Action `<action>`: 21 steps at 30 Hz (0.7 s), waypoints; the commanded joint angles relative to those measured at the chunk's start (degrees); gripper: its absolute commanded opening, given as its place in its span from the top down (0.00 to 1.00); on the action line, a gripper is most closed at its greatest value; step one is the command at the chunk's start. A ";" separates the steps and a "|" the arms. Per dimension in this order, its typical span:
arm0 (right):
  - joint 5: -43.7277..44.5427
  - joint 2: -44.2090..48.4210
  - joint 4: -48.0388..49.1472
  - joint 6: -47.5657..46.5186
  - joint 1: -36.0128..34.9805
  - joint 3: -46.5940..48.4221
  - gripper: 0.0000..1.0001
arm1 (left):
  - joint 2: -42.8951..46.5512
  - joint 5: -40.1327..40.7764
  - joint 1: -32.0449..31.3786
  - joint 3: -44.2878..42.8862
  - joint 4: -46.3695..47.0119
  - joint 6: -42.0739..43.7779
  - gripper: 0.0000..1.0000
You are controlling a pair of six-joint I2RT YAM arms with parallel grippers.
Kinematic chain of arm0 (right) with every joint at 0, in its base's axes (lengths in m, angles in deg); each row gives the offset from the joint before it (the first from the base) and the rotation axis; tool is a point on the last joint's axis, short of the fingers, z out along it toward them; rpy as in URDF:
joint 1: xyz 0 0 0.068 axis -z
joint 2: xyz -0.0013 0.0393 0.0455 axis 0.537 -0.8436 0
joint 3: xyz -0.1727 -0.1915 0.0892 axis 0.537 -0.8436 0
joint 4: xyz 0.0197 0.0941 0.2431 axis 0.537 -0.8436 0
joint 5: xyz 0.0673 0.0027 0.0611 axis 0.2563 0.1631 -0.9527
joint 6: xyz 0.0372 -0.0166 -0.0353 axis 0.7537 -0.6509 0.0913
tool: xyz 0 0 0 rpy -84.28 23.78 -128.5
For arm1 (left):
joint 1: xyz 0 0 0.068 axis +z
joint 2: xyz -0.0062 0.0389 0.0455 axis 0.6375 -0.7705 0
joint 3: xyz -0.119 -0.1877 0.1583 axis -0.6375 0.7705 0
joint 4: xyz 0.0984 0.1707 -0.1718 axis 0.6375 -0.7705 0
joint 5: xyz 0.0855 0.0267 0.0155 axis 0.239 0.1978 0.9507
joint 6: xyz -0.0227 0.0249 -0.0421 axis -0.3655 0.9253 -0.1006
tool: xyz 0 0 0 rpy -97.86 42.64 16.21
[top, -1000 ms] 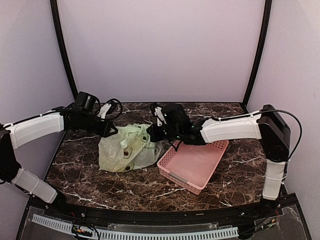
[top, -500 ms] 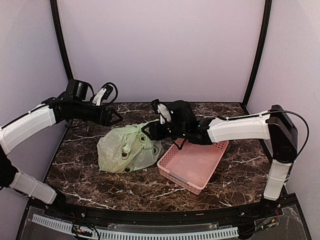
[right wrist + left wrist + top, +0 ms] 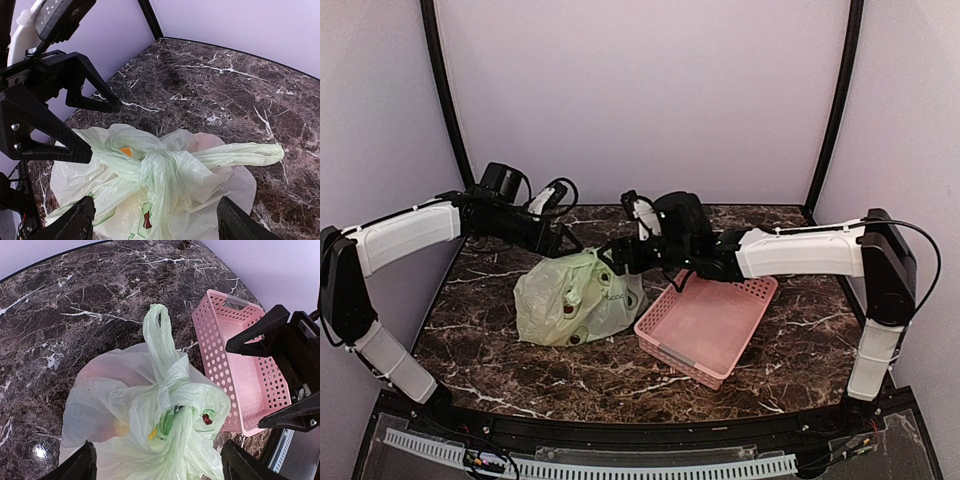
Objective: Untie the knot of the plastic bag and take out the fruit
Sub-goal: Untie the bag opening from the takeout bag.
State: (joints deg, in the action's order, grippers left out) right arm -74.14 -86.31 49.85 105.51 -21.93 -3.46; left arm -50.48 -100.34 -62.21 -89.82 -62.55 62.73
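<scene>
My left gripper should pinch the plastic [image 3: 154, 447] beside the knot while my right gripper works the knot's piece loose, because that piece of plastic wraps tight around the bag's gathered neck.
The plastic bag [image 3: 565, 305] lies crumpled on the dark marble table, pale green and translucent. Its knot [image 3: 176, 399] [image 3: 150, 167] sits on top, still twisted, with one long handle loop [image 3: 240, 155] lying flat away from it. Fruit shows only faintly through the plastic: an orange-yellow piece [image 3: 125, 151] and a green one [image 3: 172, 422]. My left gripper [image 3: 563, 240] [image 3: 157, 466] hovers open over the bag's left-rear side, with nothing between its fingers. From the right, my right gripper [image 3: 610, 262] [image 3: 157, 220] faces it, also open and empty, just above the knot.
A pink slotted basket [image 3: 710, 320] [image 3: 235, 365] stands right of the bag, touching it, with nothing visible inside. Black frame posts and pale walls close in the back and sides of the table [image 3: 520, 370].
Both grippers have opened and let go of the bag's handles. The left arm lifted away and came back over the bag. The bag has slumped slightly.
</scene>
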 commanded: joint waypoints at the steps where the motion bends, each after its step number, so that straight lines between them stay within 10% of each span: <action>1: 1.44 -2.15 -0.50 -0.51 0.27 3.05 0.16 | -0.51 0.27 0.11 0.76 -1.75 1.17 0.14; 12: -0.84 -6.67 -3.45 0.01 0.61 9.77 0.15 | -3.26 1.04 0.11 0.53 -4.20 2.26 0.15; 21: -2.68 -9.31 -5.84 1.67 2.23 12.40 0.18 | -3.45 -0.78 0.11 1.21 -3.62 1.82 0.41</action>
State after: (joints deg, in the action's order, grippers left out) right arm -75.78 -94.04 45.63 106.32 -20.65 6.44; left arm -54.37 -99.81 -62.21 -89.74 -65.35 64.26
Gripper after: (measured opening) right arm 0.823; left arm 0.612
